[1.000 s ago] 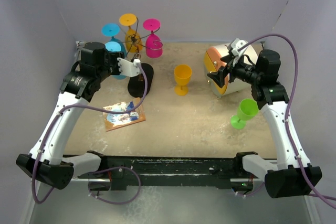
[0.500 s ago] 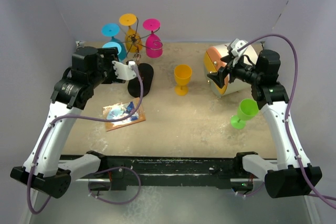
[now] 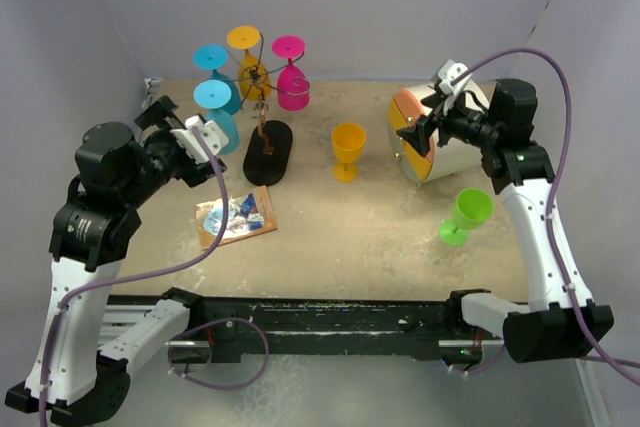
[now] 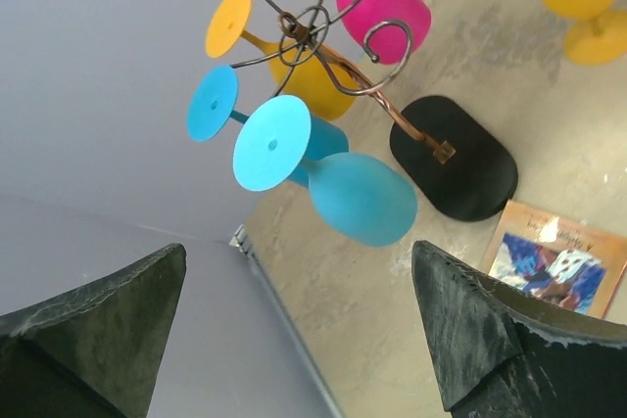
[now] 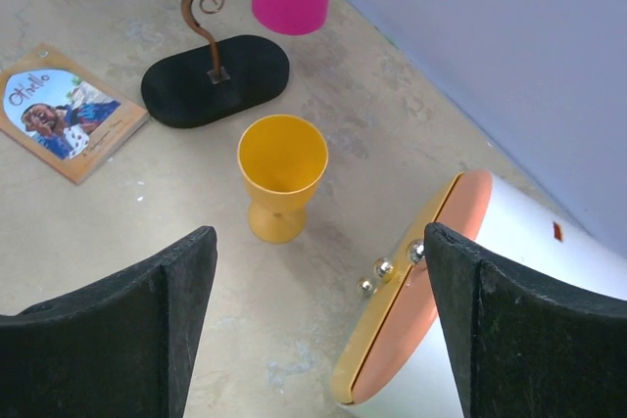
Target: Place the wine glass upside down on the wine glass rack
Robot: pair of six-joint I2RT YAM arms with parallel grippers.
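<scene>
The upright yellow wine glass has a rim (image 3: 366,136) (image 5: 325,171) that my right gripper should close on, on its side facing the white drum.
The wine glass rack (image 3: 266,143) stands at the back left, with its black oval base (image 4: 460,159) and curled wire arms (image 4: 312,28). Several wine glasses hang from it upside down. They include a blue one (image 3: 220,125) (image 4: 361,198) on the near left arm, a second blue one, a yellow one and a pink one (image 3: 292,87). My left gripper (image 3: 188,132) (image 4: 299,252) is open and empty, left of the rack and clear of the blue glass. A yellow wine glass (image 3: 348,150) (image 5: 282,171) stands upright mid-table. My right gripper (image 3: 428,122) (image 5: 321,234) hovers open above and to its right.
A green wine glass (image 3: 465,215) stands upright at the right, beside the right arm. A white drum with an orange lid (image 3: 445,142) (image 5: 421,320) lies on its side under the right gripper. A small book (image 3: 236,219) lies in front of the rack. Walls enclose the back and sides.
My left gripper has opened wide and drawn back to the left and nearer, away from the rack. The blue glass stays hanging there. The right gripper has barely shifted.
</scene>
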